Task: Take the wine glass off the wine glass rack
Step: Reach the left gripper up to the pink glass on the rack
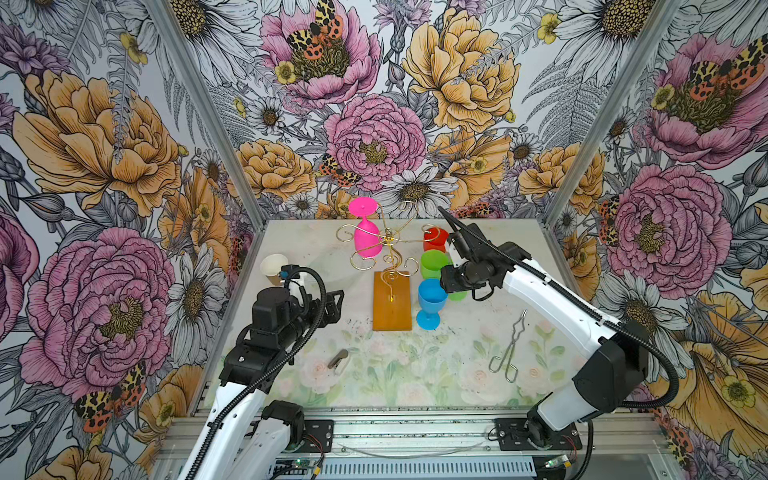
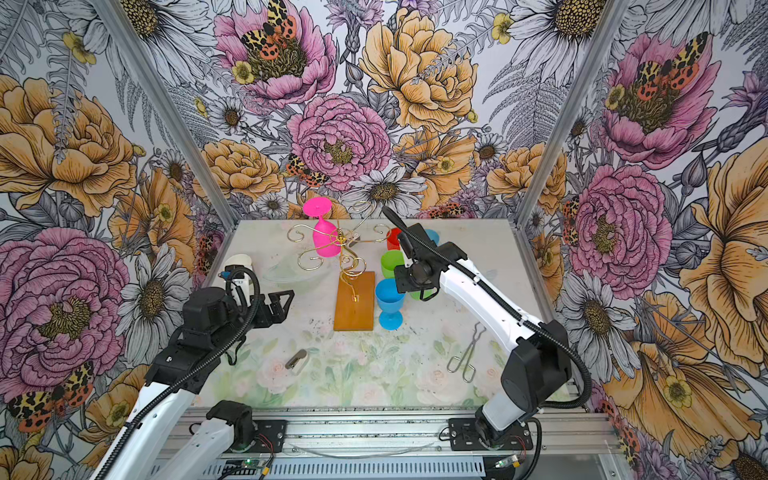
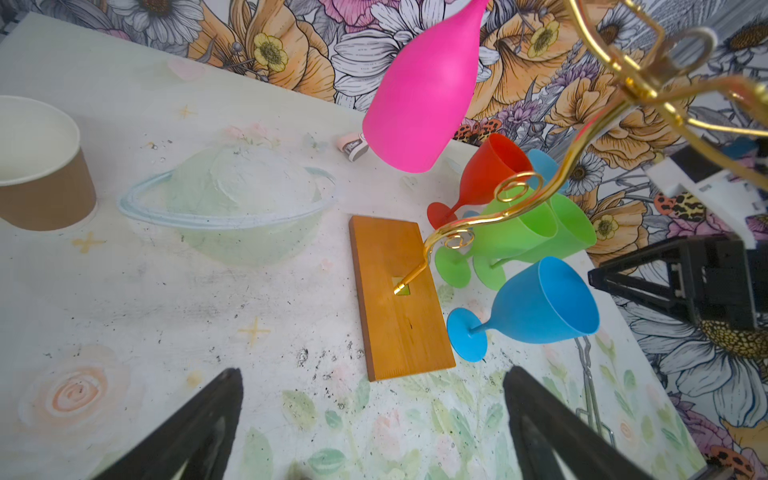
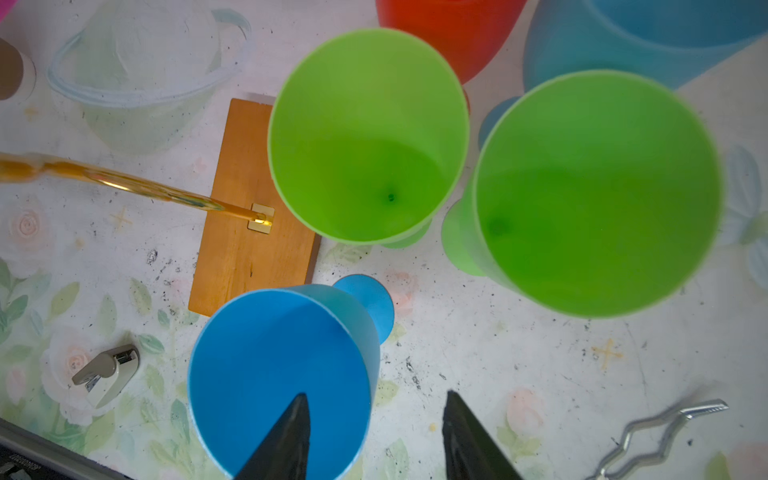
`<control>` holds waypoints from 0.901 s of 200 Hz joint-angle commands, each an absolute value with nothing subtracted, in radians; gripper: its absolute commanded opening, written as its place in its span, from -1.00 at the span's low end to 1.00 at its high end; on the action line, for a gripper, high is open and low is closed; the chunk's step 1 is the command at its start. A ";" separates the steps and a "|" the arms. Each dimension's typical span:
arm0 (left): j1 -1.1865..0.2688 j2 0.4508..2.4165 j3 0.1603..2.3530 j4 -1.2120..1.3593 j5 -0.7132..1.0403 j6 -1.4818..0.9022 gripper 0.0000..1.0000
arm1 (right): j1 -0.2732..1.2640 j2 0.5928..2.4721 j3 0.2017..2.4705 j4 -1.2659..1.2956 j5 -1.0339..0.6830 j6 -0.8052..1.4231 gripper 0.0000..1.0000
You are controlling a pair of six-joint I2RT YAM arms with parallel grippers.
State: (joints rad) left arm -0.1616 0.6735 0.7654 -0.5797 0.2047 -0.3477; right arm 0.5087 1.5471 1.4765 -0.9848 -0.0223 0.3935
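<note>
The pink wine glass has a round foot above its thin stem. Next, my left gripper goes up to the glass and closes on its round foot's edge [image 1: 352,208].
A pink wine glass [image 1: 365,239] hangs upside down from the gold wire wine glass rack [image 1: 388,253], whose orange-brown wooden base [image 1: 392,307] lies mid-table. A blue glass [image 1: 430,301] stands upright just right of the base. My right gripper [image 4: 376,395] hovers over it, open, one finger above the blue bowl [image 4: 274,374] and the other outside its rim, holding nothing. My left gripper [image 3: 374,370] is wide open and empty, high over the table left of the base, pointing at it.
Two green glasses [image 4: 365,137], a red one [image 1: 435,237] and another blue one [image 4: 648,33] stand right of the rack. A paper cup [image 1: 273,268] and clear bowl [image 3: 228,208] sit left. Metal tongs [image 1: 509,353] and a small grey clip [image 1: 337,359] lie nearer the front.
</note>
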 commanded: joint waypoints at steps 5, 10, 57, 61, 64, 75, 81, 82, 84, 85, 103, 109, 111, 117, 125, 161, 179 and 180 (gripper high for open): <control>-0.058 0.715 0.844 -0.565 0.389 -0.410 0.98 | 0.467 1.462 1.463 -0.961 -0.074 0.379 0.18; -0.044 0.726 0.857 -0.565 0.407 -0.414 0.98 | 0.460 1.450 1.458 -0.956 -0.079 0.380 0.21; 0.021 0.871 1.018 -0.543 0.481 -0.398 0.98 | 0.414 1.360 1.354 -0.866 -0.155 0.379 0.33; 0.023 0.887 1.037 -0.543 0.486 -0.400 0.97 | 0.412 1.356 1.349 -0.862 -0.158 0.380 0.33; 0.023 0.901 1.052 -0.543 0.489 -0.402 0.97 | 0.410 1.353 1.344 -0.860 -0.159 0.382 0.33; 0.030 0.949 1.104 -0.543 0.506 -0.416 0.94 | 0.406 1.345 1.333 -0.853 -0.164 0.383 0.34; 0.033 0.974 1.132 -0.541 0.516 -0.425 0.93 | 0.405 1.341 1.328 -0.851 -0.168 0.381 0.34; 0.033 0.978 1.135 -0.540 0.520 -0.427 0.92 | 0.406 1.340 1.327 -0.850 -0.168 0.381 0.34; 0.034 0.985 1.144 -0.539 0.525 -0.433 0.92 | 0.404 1.339 1.327 -0.850 -0.170 0.380 0.34; 0.034 0.989 1.148 -0.539 0.527 -0.434 0.91 | 0.405 1.338 1.325 -0.849 -0.169 0.380 0.34; 0.046 1.054 1.216 -0.509 0.580 -0.486 0.86 | 0.403 1.322 1.310 -0.839 -0.171 0.376 0.34; 0.052 1.075 1.237 -0.494 0.602 -0.506 0.83 | 0.401 1.317 1.305 -0.836 -0.170 0.377 0.34; 0.053 1.082 1.243 -0.487 0.611 -0.513 0.81 | 0.402 1.316 1.303 -0.835 -0.170 0.377 0.34; 0.060 1.104 1.261 -0.471 0.634 -0.532 0.78 | 0.399 1.312 1.298 -0.832 -0.172 0.374 0.34; 0.063 1.135 1.285 -0.454 0.661 -0.549 0.74 | 0.399 1.307 1.292 -0.828 -0.173 0.374 0.34; 0.074 1.292 1.424 -0.448 0.737 -0.576 0.47 | 0.396 1.292 1.271 -0.812 -0.183 0.374 0.34; 0.074 1.370 1.488 -0.446 0.777 -0.600 0.37 | 0.394 1.282 1.260 -0.806 -0.184 0.374 0.35; 0.074 1.374 1.491 -0.445 0.781 -0.601 0.37 | 0.395 1.282 1.259 -0.806 -0.184 0.374 0.35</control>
State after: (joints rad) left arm 0.0635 1.2980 1.4162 -0.4736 0.6781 -0.5533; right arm 0.3992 1.3128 1.2785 -0.8421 -0.1722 0.3828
